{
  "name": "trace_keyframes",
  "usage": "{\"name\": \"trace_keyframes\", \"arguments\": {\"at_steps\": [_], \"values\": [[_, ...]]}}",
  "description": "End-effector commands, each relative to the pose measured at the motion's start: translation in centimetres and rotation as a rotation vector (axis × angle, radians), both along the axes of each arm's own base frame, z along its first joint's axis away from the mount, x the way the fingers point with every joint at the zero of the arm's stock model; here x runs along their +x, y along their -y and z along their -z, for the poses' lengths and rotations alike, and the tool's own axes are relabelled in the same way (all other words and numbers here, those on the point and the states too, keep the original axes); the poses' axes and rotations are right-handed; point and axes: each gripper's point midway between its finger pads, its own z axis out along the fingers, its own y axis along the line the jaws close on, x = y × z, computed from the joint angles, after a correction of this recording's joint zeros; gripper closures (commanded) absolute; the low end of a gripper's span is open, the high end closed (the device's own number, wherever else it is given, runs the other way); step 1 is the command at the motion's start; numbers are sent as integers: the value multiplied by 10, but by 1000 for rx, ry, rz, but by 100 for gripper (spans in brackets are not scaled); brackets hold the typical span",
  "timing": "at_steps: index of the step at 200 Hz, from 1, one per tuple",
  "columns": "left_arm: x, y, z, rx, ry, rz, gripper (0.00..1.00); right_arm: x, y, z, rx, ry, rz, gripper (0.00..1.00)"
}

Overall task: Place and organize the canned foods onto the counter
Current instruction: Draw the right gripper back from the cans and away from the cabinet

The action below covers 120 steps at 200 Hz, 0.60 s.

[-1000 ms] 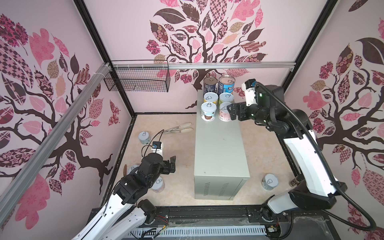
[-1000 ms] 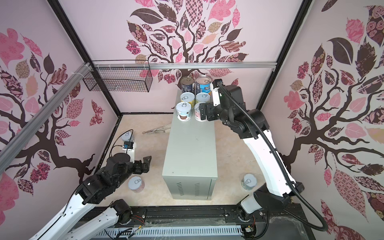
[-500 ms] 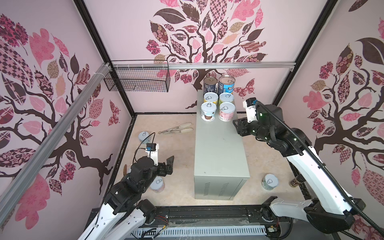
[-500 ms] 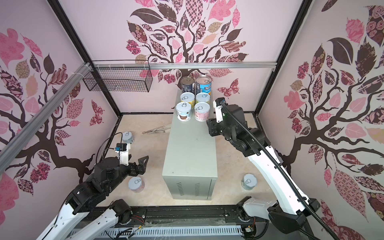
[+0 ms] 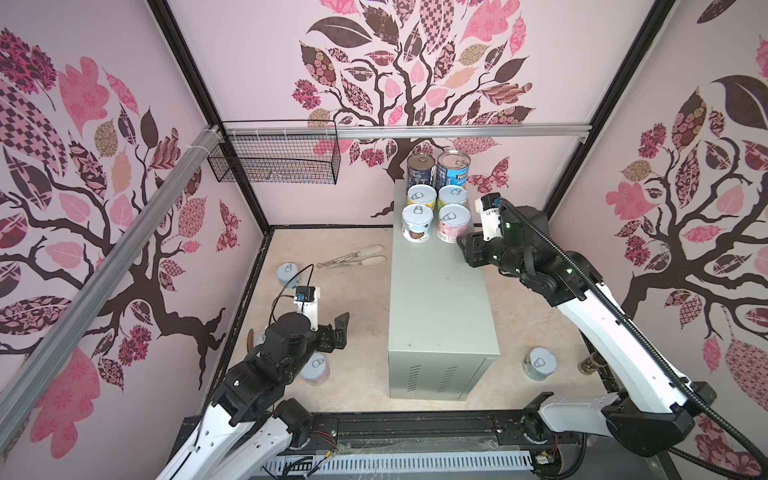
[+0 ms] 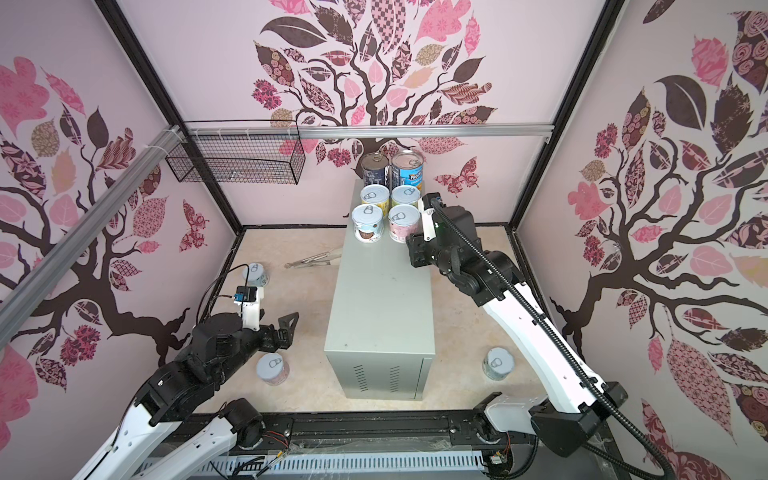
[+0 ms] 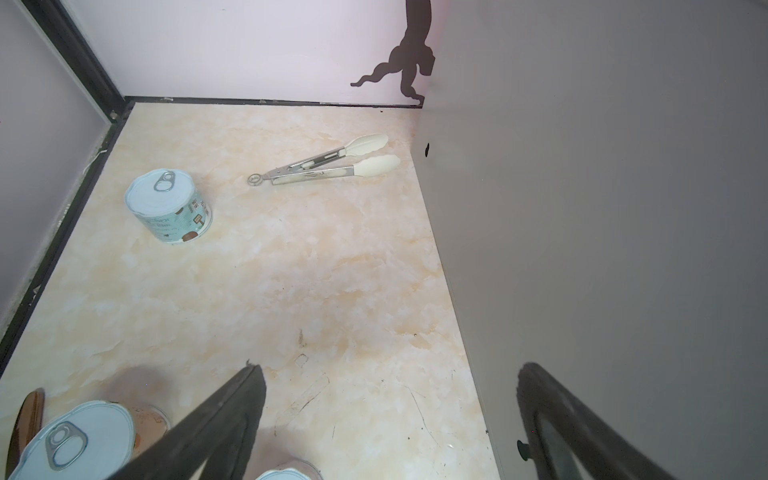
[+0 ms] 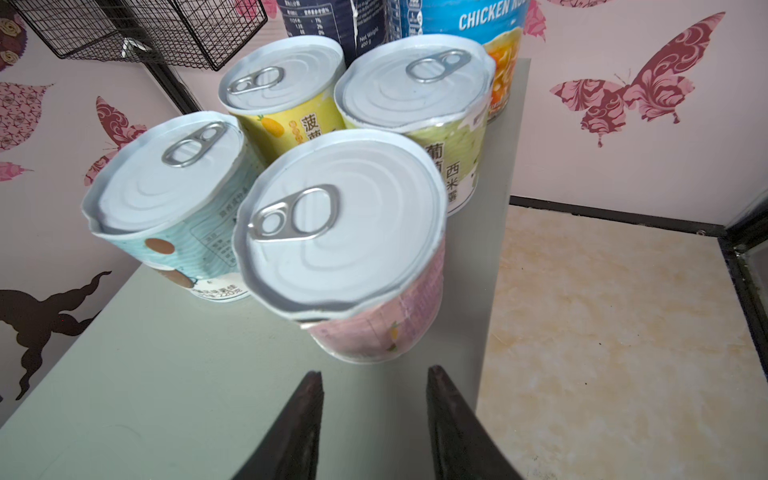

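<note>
Next, my left gripper closes around the sides of the short can (image 5: 316,374) (image 7: 291,473) on the floor nearest the counter, while I leave the can beside the knife where it is.
Six canned foods stand at the far end of the counter (image 5: 440,299): two tall ones at the back, then yellow and green, then a teal can (image 5: 417,222) and a pink can (image 5: 453,222). My right gripper (image 5: 461,245) (image 8: 374,374) hovers over the counter just in front of the pink can (image 8: 345,232), its jaws apart and empty. On the floor to the left, my left gripper (image 5: 338,332) (image 7: 390,370) stands wide open above a short can (image 5: 315,368). More cans sit on the floor at the far left (image 5: 287,272) (image 7: 168,205) and at the right (image 5: 539,363).
Metal tongs (image 5: 353,258) (image 7: 328,166) lie on the floor beside the counter's left wall. A black wire basket (image 5: 274,158) hangs on the back rail. In the left wrist view another can (image 7: 75,440) sits by the left finger, near the left wall.
My right gripper has let go of the pink can, backed away along the counter, and its jaws have narrowed. My left arm has stayed nearly still over the floor left of the counter.
</note>
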Motion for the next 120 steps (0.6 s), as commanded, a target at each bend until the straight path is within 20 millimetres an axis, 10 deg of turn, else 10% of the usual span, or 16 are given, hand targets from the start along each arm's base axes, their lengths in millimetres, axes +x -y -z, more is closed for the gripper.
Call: {"name": "trace_keyframes", "arguments": {"at_steps": [1,120], "values": [[3,1,7,8,-7,4,2,7,-2,-12,6,32,6,56],[5,-4,10,6,-18,-26,2,18,-4,-8,-19,43,17,59]]}}
